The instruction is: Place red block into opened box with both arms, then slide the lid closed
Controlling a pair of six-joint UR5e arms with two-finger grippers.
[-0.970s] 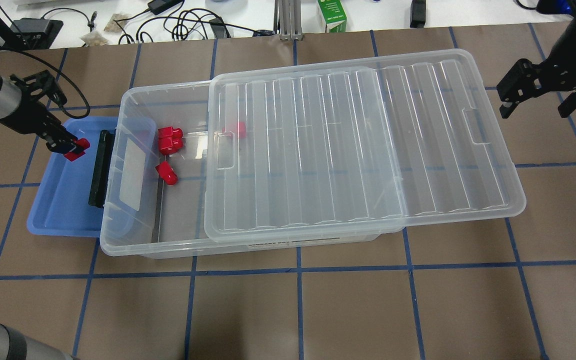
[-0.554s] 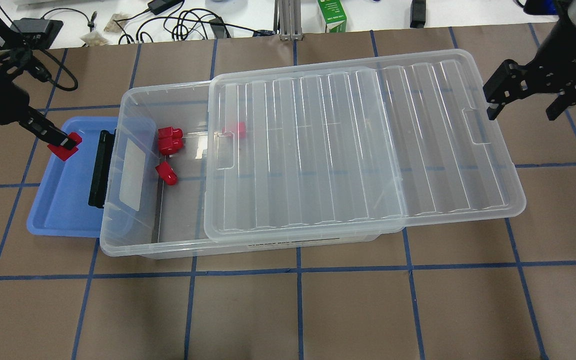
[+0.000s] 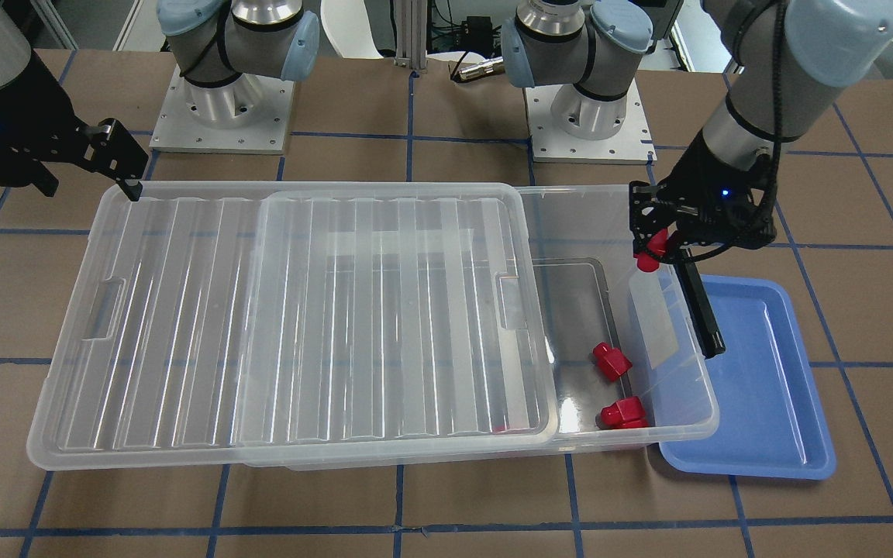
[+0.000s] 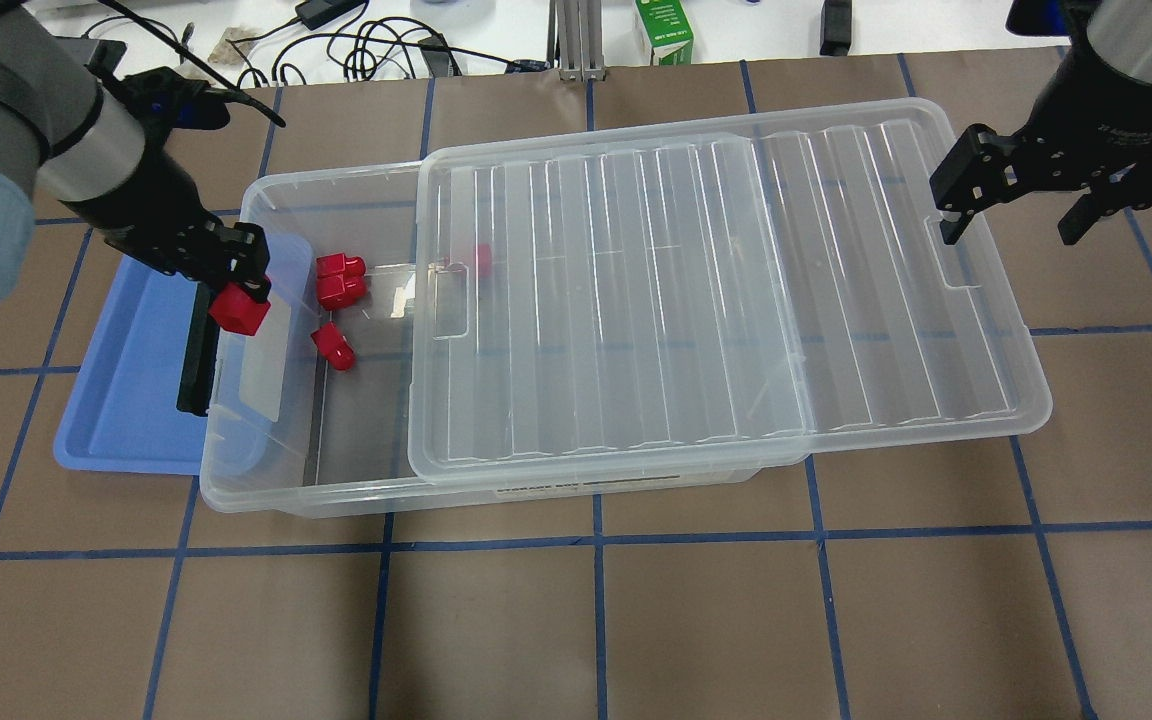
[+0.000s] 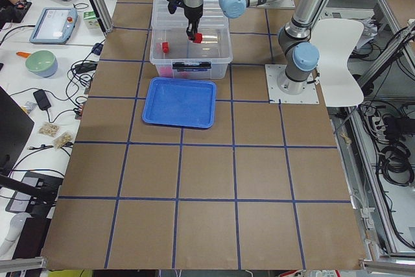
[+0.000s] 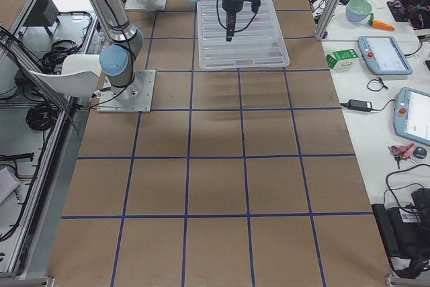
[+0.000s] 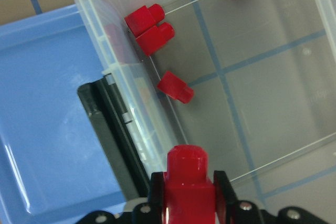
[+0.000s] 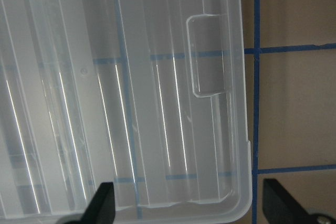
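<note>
The red block, now held above the box's clipped short wall, will be let go by my left gripper on the bottom of the box, between the lone red block [image 3: 587, 328] [image 7: 215, 109] and the lid.
My left gripper [image 4: 239, 300] is shut on a red block [image 4: 239, 308] and holds it above the clipped short wall of the clear box [image 4: 266, 495]. In the left wrist view the held red block [image 7: 187, 181] sits between the fingers, over the box's edge. Three more red blocks [image 4: 340, 290] lie in the uncovered end of the box, and another [image 4: 477, 258] shows under the lid. The ribbed clear lid [image 4: 696, 300] covers most of the box and overhangs its right end. My right gripper [image 4: 1008, 232] is open above the lid's right end, by its notch [image 8: 209, 56].
A blue tray [image 4: 126, 400] lies against the box's left end, with the black bar clip [image 4: 198, 350] over it. A green carton [image 4: 664, 30] and cables [image 4: 366, 45] sit beyond the table's far edge.
My left gripper has carried the red block rightward, from above the blue tray to above the box's short wall. The right gripper has moved left toward the lid's end.
</note>
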